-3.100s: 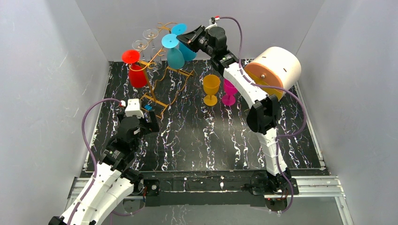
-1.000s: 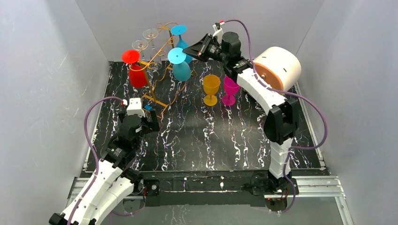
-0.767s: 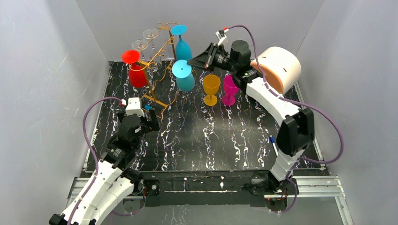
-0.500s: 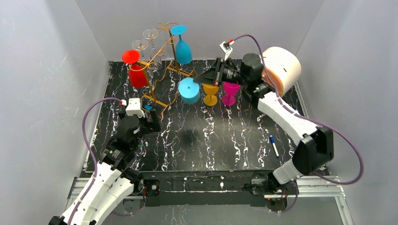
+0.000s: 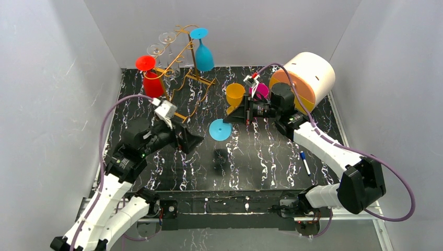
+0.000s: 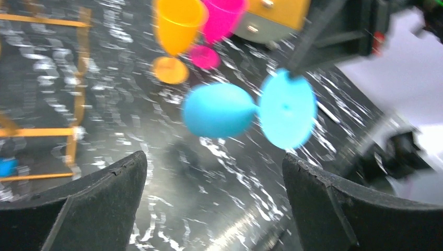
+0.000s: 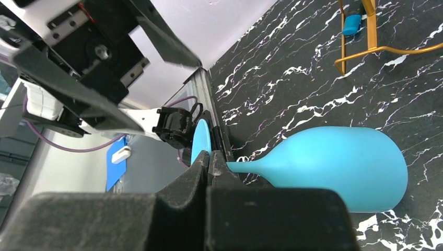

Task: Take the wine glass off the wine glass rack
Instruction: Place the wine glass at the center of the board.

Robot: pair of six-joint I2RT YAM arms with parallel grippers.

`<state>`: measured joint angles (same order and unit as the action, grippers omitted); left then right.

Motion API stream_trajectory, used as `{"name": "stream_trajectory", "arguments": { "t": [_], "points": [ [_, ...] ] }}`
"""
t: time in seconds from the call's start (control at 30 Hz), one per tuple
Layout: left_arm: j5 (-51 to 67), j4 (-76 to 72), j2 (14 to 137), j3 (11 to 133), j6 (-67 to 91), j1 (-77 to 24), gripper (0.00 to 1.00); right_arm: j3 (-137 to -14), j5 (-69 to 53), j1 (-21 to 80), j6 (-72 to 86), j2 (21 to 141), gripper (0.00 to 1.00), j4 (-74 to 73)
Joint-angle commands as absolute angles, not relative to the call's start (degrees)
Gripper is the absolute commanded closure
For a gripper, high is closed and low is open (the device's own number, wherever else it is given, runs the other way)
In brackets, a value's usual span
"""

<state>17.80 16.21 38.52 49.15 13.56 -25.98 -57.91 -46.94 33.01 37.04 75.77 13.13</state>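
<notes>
The blue glass is held bowl-down by one edge of its foot in my right gripper, so next my left gripper comes in and takes the foot's free edge (image 5: 213, 136).
The golden wire wine glass rack (image 5: 180, 63) stands at the back left with a red glass (image 5: 153, 81), a blue glass (image 5: 202, 55) and two clear ones hanging on it. A second blue wine glass (image 5: 220, 129) is off the rack and held upside down above the mat. My right gripper (image 5: 230, 119) is shut on the rim of its foot (image 7: 201, 141), and the bowl (image 7: 339, 167) points down. My left gripper (image 5: 194, 141) stands open just left of the glass, apart from it. The bowl (image 6: 218, 110) and foot (image 6: 287, 110) lie beyond its fingertips.
An orange glass (image 5: 235, 94) and a magenta glass (image 5: 259, 90) stand upright behind the held glass. A white and orange cylinder (image 5: 305, 76) lies at the back right. A pen (image 5: 305, 162) lies on the mat at right. The rack's base bars (image 6: 78, 89) are behind my left gripper.
My right arm has carried the blue glass down and forward from beside the rack to mid-mat, keeping it upside down. My left arm has swung right toward it, staying open.
</notes>
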Motion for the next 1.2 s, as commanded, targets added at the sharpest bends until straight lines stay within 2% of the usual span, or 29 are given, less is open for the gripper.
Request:
{"name": "stream_trajectory", "arguments": {
  "t": [0.0, 0.07, 0.23, 0.4, 0.5, 0.63, 0.73, 0.9, 1.17],
  "points": [
    [45.0, 15.7, 42.9, 45.7, 15.8, -25.8, 0.02, -57.5, -48.7, 33.0, 33.8, 75.9, 0.99, 15.7],
    [48.9, 16.4, 44.2, 45.2, 16.0, -25.8, 0.03, -57.4, -49.3, 33.0, 33.1, 75.9, 0.99, 15.3],
    [46.9, 10.7, 43.1, 43.8, 20.7, -25.8, 0.11, -56.5, -51.6, 33.0, 32.1, 75.0, 0.99, 16.5],
    [45.5, 1.3, 45.6, 39.9, 29.5, -25.8, 0.34, -55.1, -54.5, 33.3, 32.8, 73.8, 0.99, 20.4],
    [44.7, -6.1, 46.8, 36.5, 33.8, -26.2, 0.39, -54.9, -54.9, 33.5, 32.7, 73.4, 0.99, 20.5],
    [43.7, -24.4, 46.5, 28.7, 45.8, -26.7, 0.47, -54.8, -56.0, 33.9, 32.4, 73.8, 0.99, 20.9],
    [39.5, -31.2, 46.0, 25.3, 49.8, -27.4, 0.58, -55.1, -57.1, 34.3, 32.2, 74.2, 0.99, 20.7],
    [38.8, -32.8, 45.4, 25.2, 50.2, -28.1, 0.57, -55.1, -57.3, 34.7, 30.9, 74.5, 0.99, 20.2],
    [41.7, -31.4, 45.5, 24.6, 50.2, -28.3, 0.40, -56.2, -53.4, 34.7, 29.4, 75.2, 0.99, 17.6]
  ]
}}
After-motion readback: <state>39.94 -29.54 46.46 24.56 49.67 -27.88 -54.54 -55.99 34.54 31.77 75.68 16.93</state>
